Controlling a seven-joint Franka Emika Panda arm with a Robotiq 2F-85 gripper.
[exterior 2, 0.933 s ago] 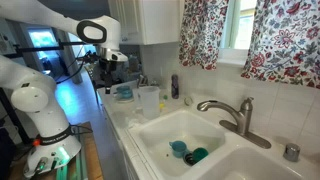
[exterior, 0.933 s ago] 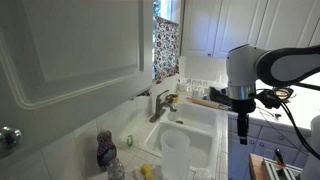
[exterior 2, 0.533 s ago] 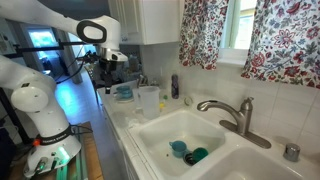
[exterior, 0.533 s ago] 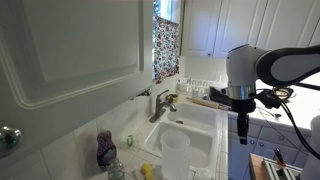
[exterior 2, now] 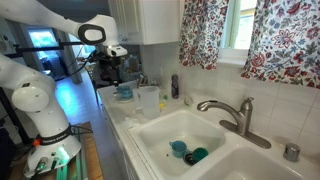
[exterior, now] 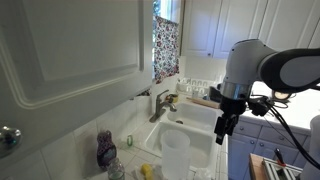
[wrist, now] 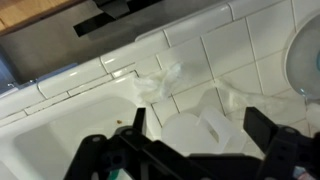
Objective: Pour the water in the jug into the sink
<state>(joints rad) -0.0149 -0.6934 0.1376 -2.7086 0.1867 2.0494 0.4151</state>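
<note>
Next, my gripper should go to the jug's side (exterior: 186,157) (wrist: 207,118) facing away from the wall, below the jug's rim, and close there.
The jug (exterior: 175,152) is a tall translucent whitish container standing on the tiled counter beside the sink (exterior: 196,122). It shows in one exterior view (exterior 2: 148,101) in front of the white sink (exterior 2: 160,137). In the wrist view the jug (wrist: 190,135) is seen from above, below and between the two dark fingers. My gripper (wrist: 200,125) is open and empty, held above the jug. In both exterior views the gripper (exterior: 222,130) (exterior 2: 113,76) hangs apart from the jug.
A silvery faucet (exterior 2: 232,112) stands at the sink's rim. A purple-topped bottle (exterior: 106,150) stands by the wall. Two cups (exterior 2: 186,152) lie in the basin. A blue dish (exterior 2: 124,92) sits on the counter behind the jug. A white plate (wrist: 305,55) lies nearby.
The arm has swung toward the jug, and the gripper has shifted sideways over the counter. The jug has not moved.
</note>
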